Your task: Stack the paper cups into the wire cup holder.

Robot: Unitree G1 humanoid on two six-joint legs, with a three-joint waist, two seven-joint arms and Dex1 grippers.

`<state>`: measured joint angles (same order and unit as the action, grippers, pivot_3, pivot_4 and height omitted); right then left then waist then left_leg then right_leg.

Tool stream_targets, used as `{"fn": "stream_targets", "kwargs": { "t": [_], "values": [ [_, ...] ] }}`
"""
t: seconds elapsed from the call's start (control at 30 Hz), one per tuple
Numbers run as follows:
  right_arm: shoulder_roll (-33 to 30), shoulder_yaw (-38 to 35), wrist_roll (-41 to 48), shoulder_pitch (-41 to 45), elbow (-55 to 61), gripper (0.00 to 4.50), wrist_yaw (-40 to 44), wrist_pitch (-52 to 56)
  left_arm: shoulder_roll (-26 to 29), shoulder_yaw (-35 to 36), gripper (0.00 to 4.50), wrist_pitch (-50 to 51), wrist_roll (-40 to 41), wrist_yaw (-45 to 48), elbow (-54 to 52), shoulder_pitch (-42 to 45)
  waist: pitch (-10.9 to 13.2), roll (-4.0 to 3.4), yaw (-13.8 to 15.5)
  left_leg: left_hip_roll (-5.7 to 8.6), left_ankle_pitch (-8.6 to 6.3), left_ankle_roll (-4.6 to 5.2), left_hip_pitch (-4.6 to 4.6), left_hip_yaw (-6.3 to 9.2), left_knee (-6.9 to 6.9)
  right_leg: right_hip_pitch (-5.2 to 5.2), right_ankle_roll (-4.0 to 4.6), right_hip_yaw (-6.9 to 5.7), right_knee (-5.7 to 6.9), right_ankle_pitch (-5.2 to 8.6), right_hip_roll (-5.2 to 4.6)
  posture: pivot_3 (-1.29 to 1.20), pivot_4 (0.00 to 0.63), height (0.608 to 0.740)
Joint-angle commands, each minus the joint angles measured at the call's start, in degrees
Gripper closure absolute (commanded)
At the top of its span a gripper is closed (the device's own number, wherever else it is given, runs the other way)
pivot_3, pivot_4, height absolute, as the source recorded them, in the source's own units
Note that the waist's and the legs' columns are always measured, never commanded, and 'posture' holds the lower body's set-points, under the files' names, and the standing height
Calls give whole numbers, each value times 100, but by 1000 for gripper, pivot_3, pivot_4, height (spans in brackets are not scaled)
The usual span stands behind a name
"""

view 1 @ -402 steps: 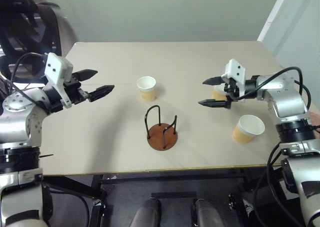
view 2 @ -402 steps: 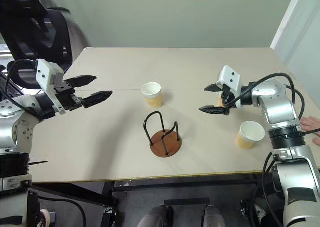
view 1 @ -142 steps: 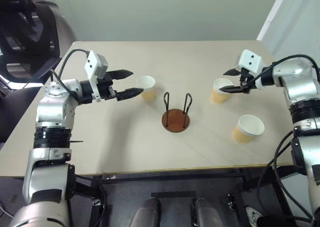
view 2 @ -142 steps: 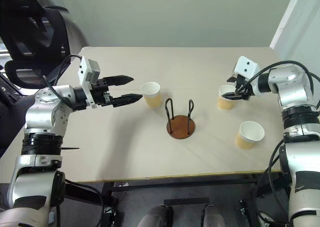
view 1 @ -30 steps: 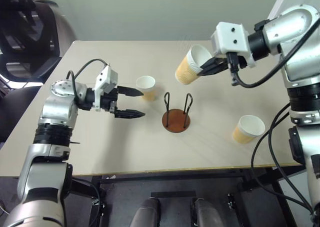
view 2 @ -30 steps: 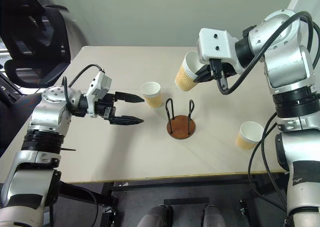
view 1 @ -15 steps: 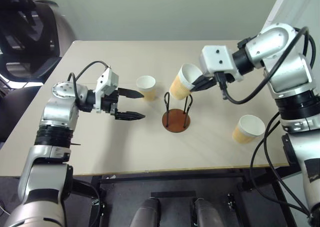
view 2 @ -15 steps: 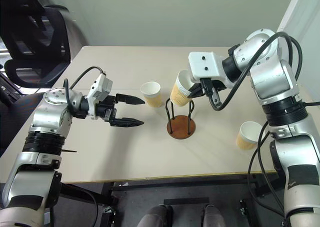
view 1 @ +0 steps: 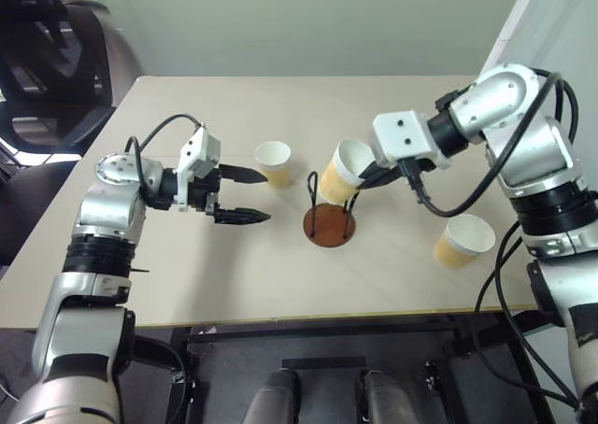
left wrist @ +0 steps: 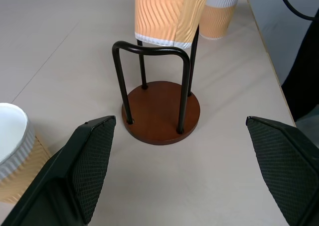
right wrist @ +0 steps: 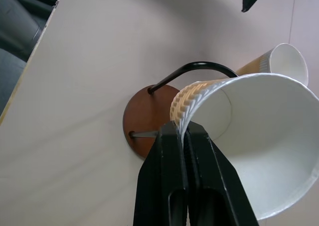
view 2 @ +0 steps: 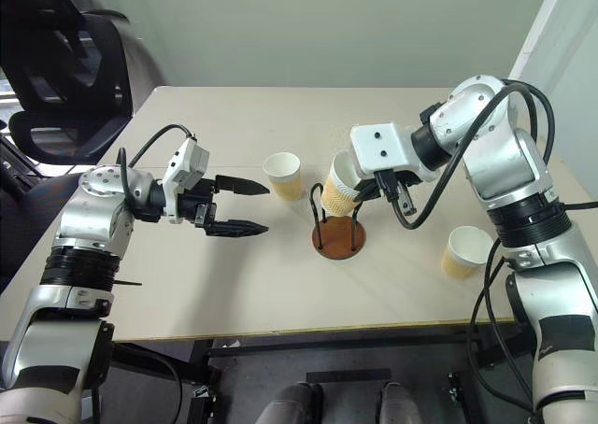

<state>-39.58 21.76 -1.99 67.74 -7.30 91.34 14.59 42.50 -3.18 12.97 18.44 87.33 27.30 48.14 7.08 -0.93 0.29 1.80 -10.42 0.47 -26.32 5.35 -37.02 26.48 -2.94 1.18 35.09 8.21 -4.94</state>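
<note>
My left gripper needs to close on the near side of the rim (view 1: 268, 166) (left wrist: 26, 127) of the upright paper cup, which is standing just beyond its open fingers.
The wire cup holder (view 1: 329, 226), a brown disc with two black loops, stands mid-table. My right gripper (view 1: 363, 178) is shut on the rim of a tilted paper cup (view 1: 342, 171), whose bottom hangs at the tops of the loops. The right wrist view shows the fingers (right wrist: 172, 151) pinching that rim (right wrist: 199, 94) above the holder (right wrist: 144, 116). My left gripper (view 1: 266, 196) is open, left of the holder and level with it, holding nothing. A second cup (view 1: 274, 162) stands upright beyond the left fingers. A third cup (view 1: 462, 239) sits at the right.
The pale wooden table (view 1: 187, 284) has its front edge close below the holder. A black office chair (view 1: 42, 60) stands off the table's back left corner. A white wall panel (view 1: 551, 41) rises at the back right.
My right gripper has come down and slightly left with the cup, bringing its bottom from above the holder to the loop tops. The left arm has come down and toward the front, its gripper turning, and is now still.
</note>
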Motion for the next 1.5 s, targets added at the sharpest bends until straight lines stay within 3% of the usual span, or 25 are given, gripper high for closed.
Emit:
{"fn": "stream_targets", "kwargs": {
  "t": [0.03, 0.47, 0.57, 0.93, 1.3, 1.5],
  "values": [
    [-73, 31, -78, 63, 169, 4492, -1, -190, 78, 188, 0, -37, 78, 2, -126, 46, 0, 0, 0, 0, 0, 0, 0, 0, 0, 0, 0, 0, 0, 0, 0, 0, 150, 740],
    [-30, 101, -236, 94, 119, 4492, -9, -569, 80, 196, 0, -57, 78, -17, -95, 35, 0, 0, 0, 0, 2, 1, 0, 0, 0, 0, 0, 0, 1, 0, 0, 0, 150, 740],
    [5, 66, -164, 84, 196, 3933, -3, -421, 74, 197, 0, -59, 79, -20, -90, 35, 0, 0, 0, 0, 2, 1, 0, 0, 0, 0, 0, 0, 1, 0, 0, 0, 150, 740],
    [169, -91, 7, 140, 266, 114, -298, 159, 50, 203, 0, -58, 77, -58, -67, 64, 0, 0, -1, 0, 3, 0, 0, 0, -1, 0, 0, 0, 2, 0, 0, 0, 150, 740],
    [439, -1372, 1044, 62, 414, 48, -1586, 2104, -15, 134, 0, -584, -326, -674, 548, 590, 0, 1, 7, 5, 11, 1, -2, 0, -2, -1, 0, 2, 0, 0, 0, 0, 150, 740],
    [305, -1873, 1442, -600, 1031, 48, -2262, 2710, 15, -246, 0, -1815, -1315, -1099, 1615, 1288, -2, 3, 21, 6, 12, -1, -3, 1, -3, -1, -1, 1, -1, 0, -1, 0, 150, 740]
  ]
}}
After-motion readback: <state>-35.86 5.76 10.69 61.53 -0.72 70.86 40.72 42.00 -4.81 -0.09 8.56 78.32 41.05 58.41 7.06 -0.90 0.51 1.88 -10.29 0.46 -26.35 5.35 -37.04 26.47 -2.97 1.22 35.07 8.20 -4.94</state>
